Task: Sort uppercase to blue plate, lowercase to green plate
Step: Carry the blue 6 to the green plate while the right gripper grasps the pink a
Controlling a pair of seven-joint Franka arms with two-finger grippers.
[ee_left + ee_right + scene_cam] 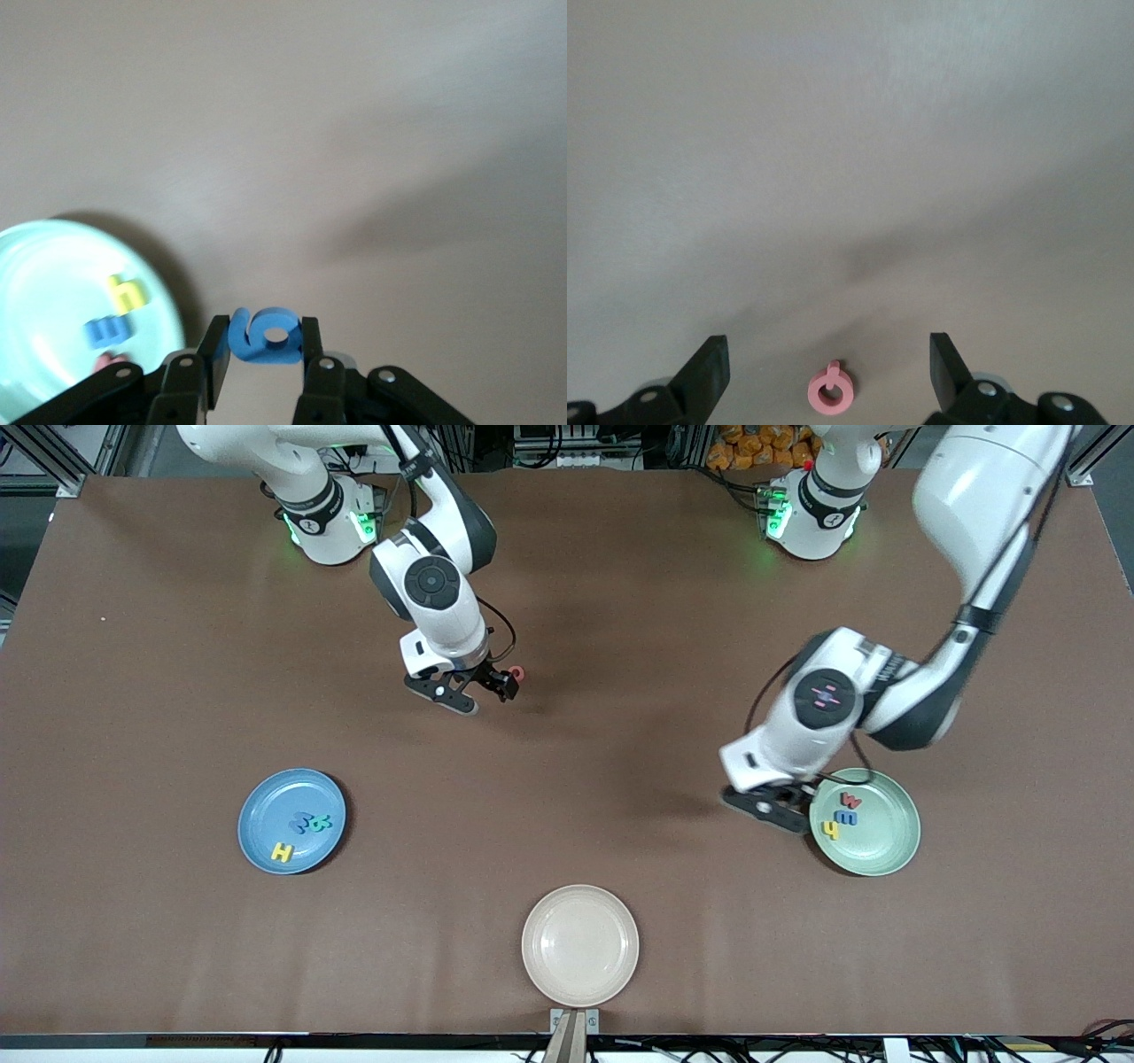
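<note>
The robot's right gripper needs to close on the round outer sides (518, 674) (816, 393) of the red capital Q, with the letter's small tail kept between its fingers.
My left gripper (781, 808) (263, 343) is shut on a blue lowercase g (266, 335) and hangs over the table just beside the green plate's (886, 849) rim. That plate (44, 301) holds a red w (855, 800), a blue m (848, 816) and a yellow h (831, 830). My right gripper (474, 691) (828, 354) is open over the red uppercase Q (516, 674) (831, 390), which lies flat on the table between its fingers, untouched. The blue plate (266, 806) holds a yellow H (282, 852), a blue M (306, 823) and a green R (322, 824).
A cream plate (580, 945) sits near the table's front edge, nearer to the front camera than both other plates. Brown table surface stretches between the plates and the arms' bases.
</note>
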